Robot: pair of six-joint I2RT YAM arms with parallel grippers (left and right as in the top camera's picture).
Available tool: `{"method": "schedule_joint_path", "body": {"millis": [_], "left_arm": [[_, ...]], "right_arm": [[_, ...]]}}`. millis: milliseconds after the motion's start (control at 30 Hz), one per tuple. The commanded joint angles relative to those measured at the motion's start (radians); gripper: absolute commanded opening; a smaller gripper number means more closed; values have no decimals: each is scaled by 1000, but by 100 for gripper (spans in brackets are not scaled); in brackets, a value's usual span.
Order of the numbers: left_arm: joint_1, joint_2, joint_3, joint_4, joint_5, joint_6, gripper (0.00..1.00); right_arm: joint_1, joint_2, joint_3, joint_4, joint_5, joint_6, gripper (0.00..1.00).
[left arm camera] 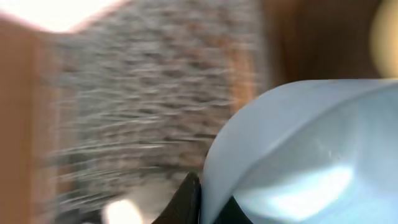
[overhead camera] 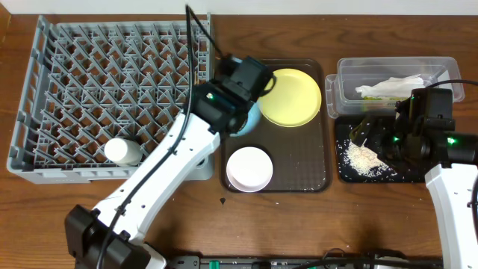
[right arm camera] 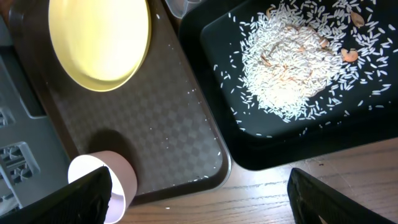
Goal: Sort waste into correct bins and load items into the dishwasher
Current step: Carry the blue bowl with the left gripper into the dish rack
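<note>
Next, the left gripper releases the light blue bowl among the grey dish rack's wires (overhead camera: 161, 95), behind the white cup.
My left gripper (overhead camera: 240, 112) is shut on the rim of the light blue bowl (overhead camera: 252, 119), held at the gap between the grey dish rack (overhead camera: 45, 90) and the brown serving tray (overhead camera: 317, 161). The left wrist view is blurred and shows the bowl's rim (left arm camera: 298, 143) pinched between the fingers (left arm camera: 208, 202). A white cup (overhead camera: 122, 152) lies in the rack. The yellow plate (overhead camera: 290, 97) and the pinkish-white bowl (overhead camera: 249, 169) sit on the serving tray. My right gripper (overhead camera: 364, 133) is open and empty over the black tray (overhead camera: 345, 173) of rice (overhead camera: 364, 158).
The clear tub (overhead camera: 351, 71) at the back right holds a crumpled white napkin (overhead camera: 396, 86). The right wrist view shows the plate (right arm camera: 99, 40), the pinkish-white bowl (right arm camera: 102, 180), the rice (right arm camera: 292, 68) and bare wooden table (right arm camera: 249, 199) between the open fingers (right arm camera: 199, 199).
</note>
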Motion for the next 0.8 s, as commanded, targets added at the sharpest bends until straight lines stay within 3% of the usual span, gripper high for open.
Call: {"method": "schedule_joint_path", "body": {"millis": [0, 300, 433, 767], "left_arm": [[53, 33, -31, -10, -458, 6, 7], [213, 70, -92, 13, -591, -7, 8], [267, 86, -122, 57, -579, -8, 7], [301, 112, -307, 275, -632, -6, 7]], "right_arm": [[4, -1, 11, 0, 2, -8, 88], [4, -1, 11, 0, 2, -8, 89], [4, -1, 11, 0, 2, -8, 89], [4, -1, 11, 0, 2, -8, 89]]}}
